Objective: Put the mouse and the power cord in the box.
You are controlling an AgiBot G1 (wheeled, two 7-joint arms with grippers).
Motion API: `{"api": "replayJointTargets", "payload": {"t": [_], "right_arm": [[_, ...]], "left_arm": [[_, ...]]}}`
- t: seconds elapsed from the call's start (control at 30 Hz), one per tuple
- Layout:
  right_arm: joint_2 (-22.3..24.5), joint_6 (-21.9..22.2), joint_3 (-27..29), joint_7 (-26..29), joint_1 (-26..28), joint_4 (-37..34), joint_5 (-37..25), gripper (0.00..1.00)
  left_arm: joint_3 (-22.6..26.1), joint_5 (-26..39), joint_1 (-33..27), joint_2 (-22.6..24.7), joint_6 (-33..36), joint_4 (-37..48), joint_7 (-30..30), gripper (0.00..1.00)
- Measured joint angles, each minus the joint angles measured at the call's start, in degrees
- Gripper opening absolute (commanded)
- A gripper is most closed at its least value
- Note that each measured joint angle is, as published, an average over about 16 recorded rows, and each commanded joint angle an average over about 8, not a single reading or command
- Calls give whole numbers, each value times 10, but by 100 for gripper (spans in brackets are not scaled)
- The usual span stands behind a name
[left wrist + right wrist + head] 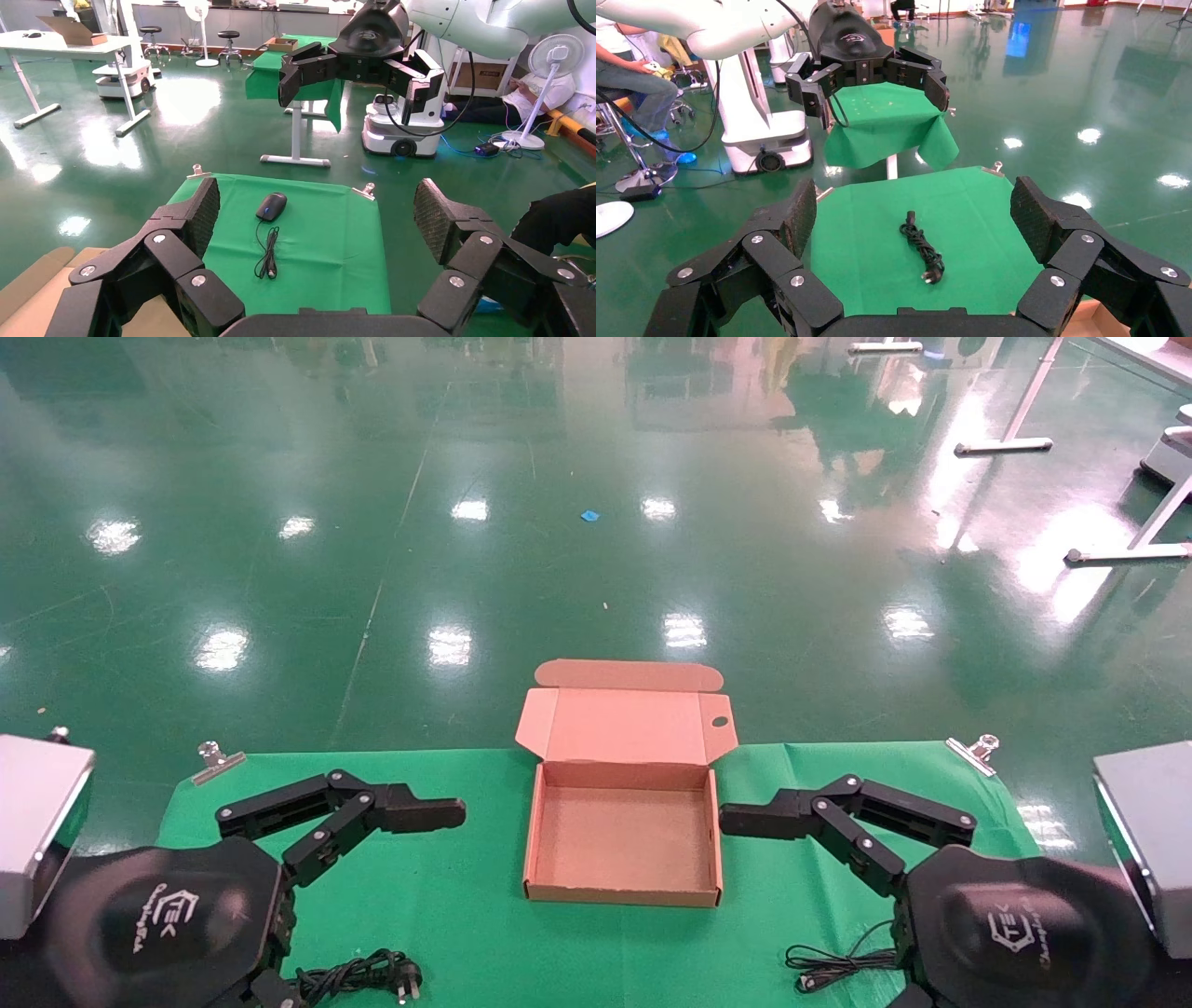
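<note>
Next, I move my left gripper to the twisted middle point(351, 975) of the black power cord's bundle, behind its plug, and close it there.
The box point(622, 896), brown cardboard, lies open in the middle of the green cloth with its lid folded back, and nothing is in it. Near the front left edge, the coiled black power cord point(363, 975) point(921, 246) rests on the cloth. The black mouse point(271, 206) sits on the cloth at the right side; the head view shows only its thin cable point(829, 966) point(267, 253) beside my right arm. My left gripper point(400, 896) point(320, 217) hovers open left of the box. On the box's other side, the right gripper point(773, 905) point(912, 217) hovers open. Neither holds anything.
Metal clips point(219, 756) point(973, 750) pin the cloth point(447, 896) at the far corners. Beyond the table's far edge is shiny green floor. A corner of the box point(42, 281) shows in the left wrist view. Other robots, tables and fans stand far off.
</note>
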Motion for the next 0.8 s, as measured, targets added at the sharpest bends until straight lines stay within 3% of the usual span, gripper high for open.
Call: {"api": "replayJointTargets", "payload": {"t": [0.5, 0.8], "right_arm": [[2, -1, 0, -3, 1, 0, -5, 100], [19, -20, -14, -23, 19, -15, -49, 100]], "left_arm": [[1, 5, -2, -1, 1, 0, 1, 100], [18, 47, -21, -7, 15, 12, 11, 100]]}}
